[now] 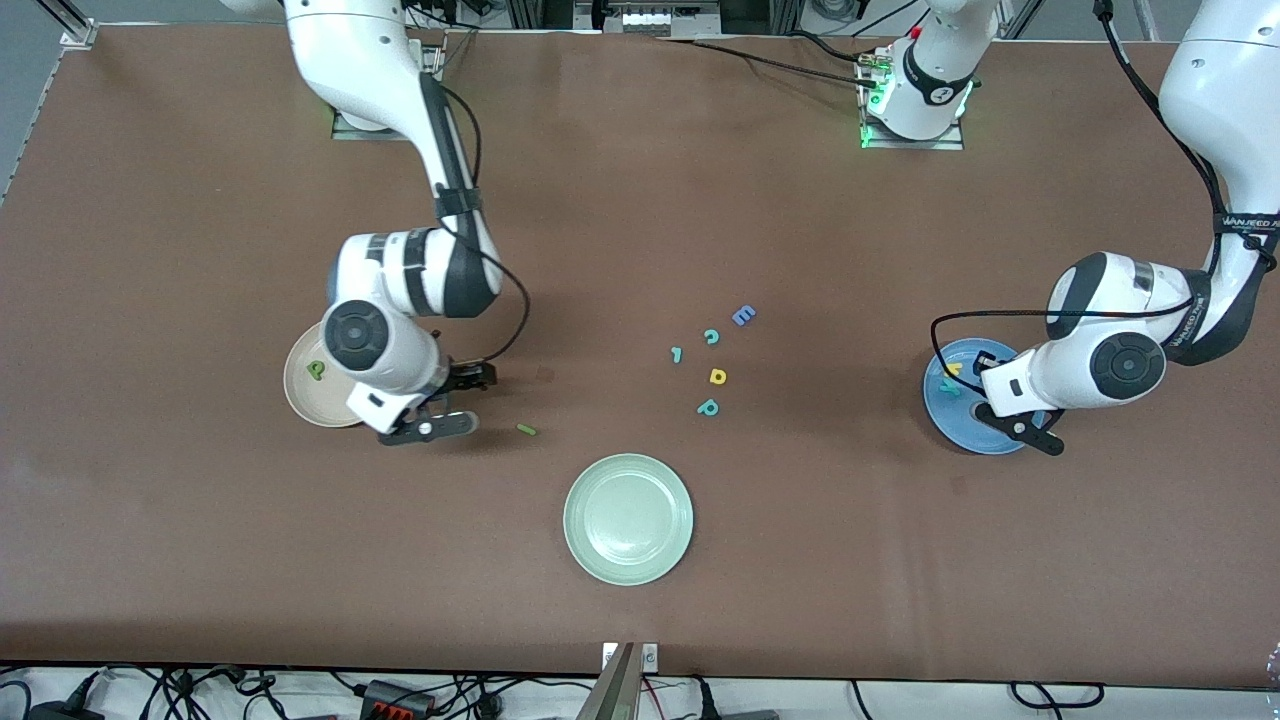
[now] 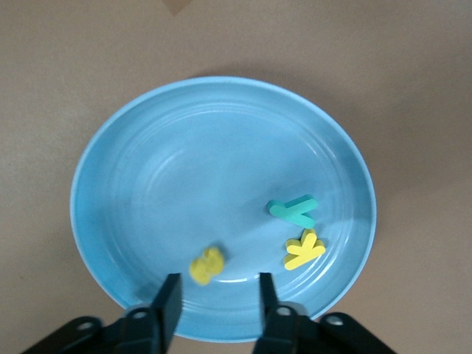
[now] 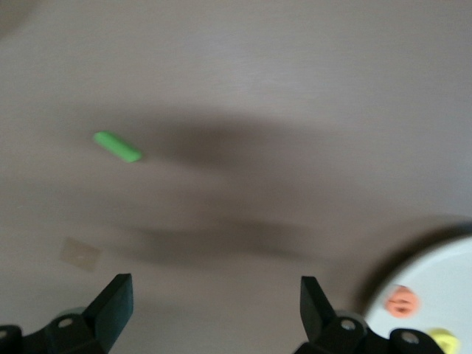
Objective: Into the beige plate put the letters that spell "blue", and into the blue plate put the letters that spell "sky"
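Note:
Next, I move my right gripper to the bright green l's long sides point(image 1: 527, 428) point(image 3: 118, 147) and close it there, because that letter is still missing from the beige plate.
My left gripper point(image 2: 215, 295) hangs open over the blue plate point(image 2: 184, 169). In that plate lie the teal y point(image 2: 293, 211), the yellow k point(image 2: 304, 249) and the yellow s point(image 2: 208, 265), which sits just ahead of the fingertips. My right gripper point(image 3: 214, 295) is wide open and holds nothing, over bare table between the beige plate point(image 3: 442, 291) and the bright green l point(image 3: 118, 146). The beige plate point(image 1: 305, 395) holds the dark green b point(image 1: 316, 371), the orange e point(image 3: 402, 302) and the yellow u point(image 3: 441, 339). The l point(image 1: 526, 430) lies on the table.
A pale green plate point(image 1: 628, 518) sits nearest the front camera. Loose letters lie mid-table: a blue m point(image 1: 743, 315), a teal c point(image 1: 711, 337), a small teal piece point(image 1: 677, 354), a yellow letter point(image 1: 717, 376) and a teal p point(image 1: 708, 406).

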